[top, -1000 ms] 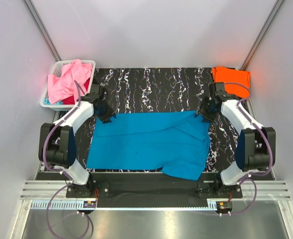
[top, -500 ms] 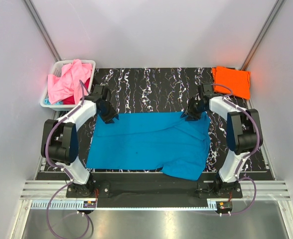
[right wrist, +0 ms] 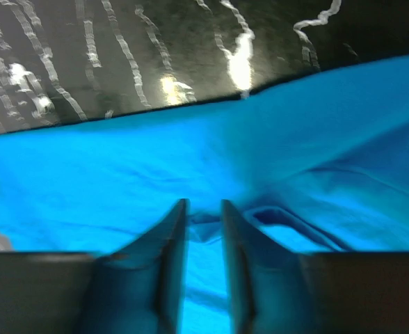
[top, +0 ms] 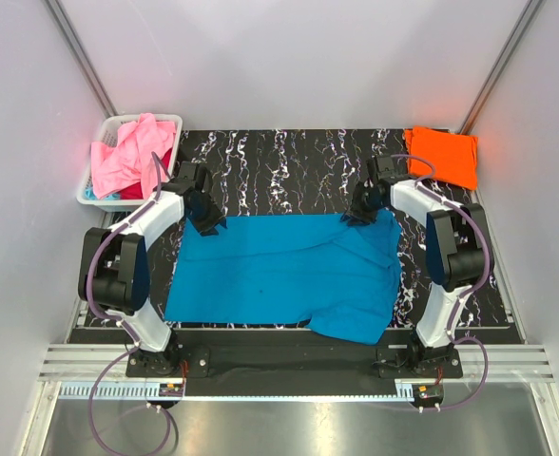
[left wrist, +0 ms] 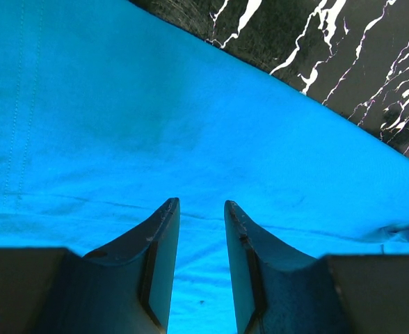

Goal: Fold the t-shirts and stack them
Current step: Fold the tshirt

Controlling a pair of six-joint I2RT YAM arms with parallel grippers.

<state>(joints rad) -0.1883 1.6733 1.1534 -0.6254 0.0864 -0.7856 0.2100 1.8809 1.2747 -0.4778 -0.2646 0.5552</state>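
The t-shirt's fold is bunched and slanted at my right gripper, so I should open that gripper and grab the fold's near edge point(top: 363, 256) to spread it flat.
A teal-blue t-shirt point(top: 279, 271) lies spread on the black marbled mat point(top: 298, 161), with its near right part rumpled. My left gripper point(top: 208, 223) is at its far left corner. In the left wrist view its tips point(left wrist: 201, 203) stand narrowly apart above the cloth point(left wrist: 156, 125), which lies flat beneath them. My right gripper point(top: 358, 214) is left of the far right corner, open above a bunched fold of the shirt point(right wrist: 203, 203). A folded orange t-shirt point(top: 441, 155) lies at the back right. A pink t-shirt point(top: 127, 152) and a red one point(top: 163, 163) lie in the basket.
The white lattice basket point(top: 87, 198) stands off the mat's back left corner. Grey walls close in the back and both sides. Both arm bases stand at the near edge on a metal rail point(top: 289, 366).
My right gripper has moved left and inward along the shirt's far edge, leaving the far right corner in place. My left gripper has shifted only slightly.
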